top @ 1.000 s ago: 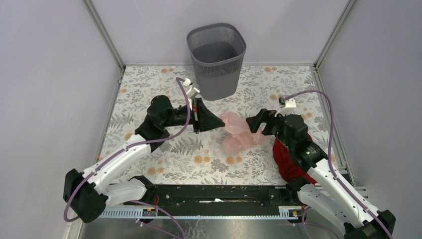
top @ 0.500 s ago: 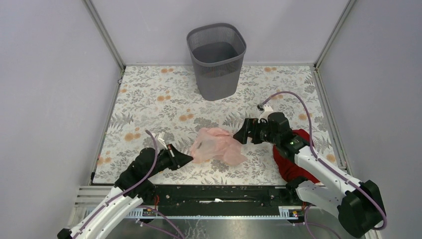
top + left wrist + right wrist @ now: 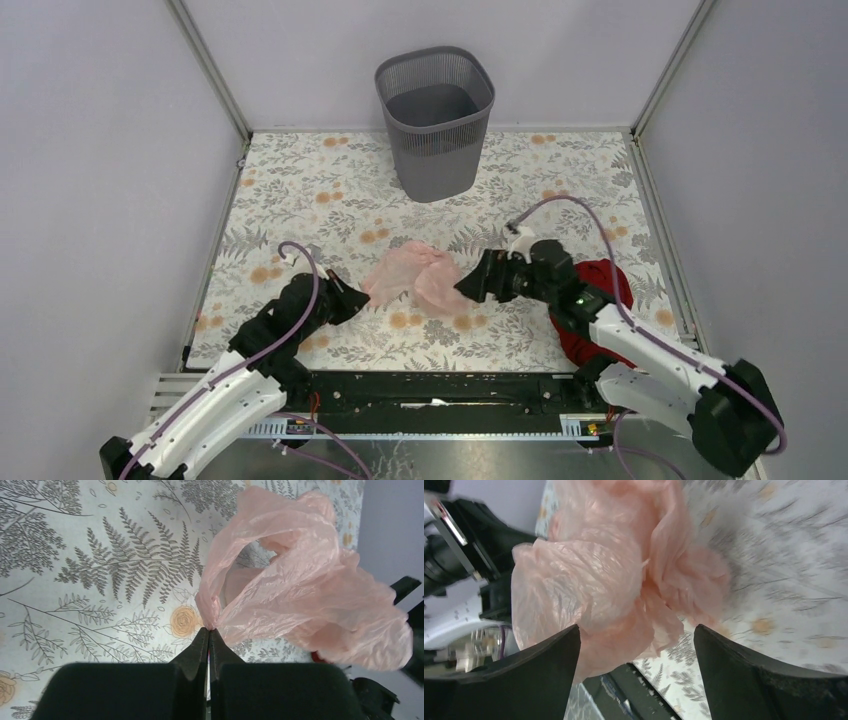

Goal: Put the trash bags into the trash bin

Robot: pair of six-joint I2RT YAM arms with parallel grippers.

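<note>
I need to take the trash bag's loose side (image 3: 445, 296) with my right gripper and lift with both to spread it, since it hangs crumpled from one corner in my left gripper.
The pale-pink trash bag (image 3: 410, 275) hangs crumpled low over the middle of the floral mat. My left gripper (image 3: 352, 297) is shut on a gathered corner of the trash bag at its left end; in the left wrist view the bag (image 3: 300, 590) fans out from the gripper (image 3: 208, 630). My right gripper (image 3: 470, 284) stands open at the bag's right side. In the right wrist view a fold of the bag (image 3: 599, 570) sags into the gripper (image 3: 636, 630), between its spread fingers. The dark grey mesh trash bin (image 3: 435, 110) stands upright at the back, well away from both grippers.
A dark red cloth (image 3: 598, 300) lies under my right arm at the right of the mat. Grey walls with metal corner posts (image 3: 210, 70) close in the sides and back. A black rail (image 3: 440, 390) runs along the near edge.
My left gripper carried the bag from in front of the bin back towards the near edge, then a little forward again. My right gripper moved left up to the bag.
</note>
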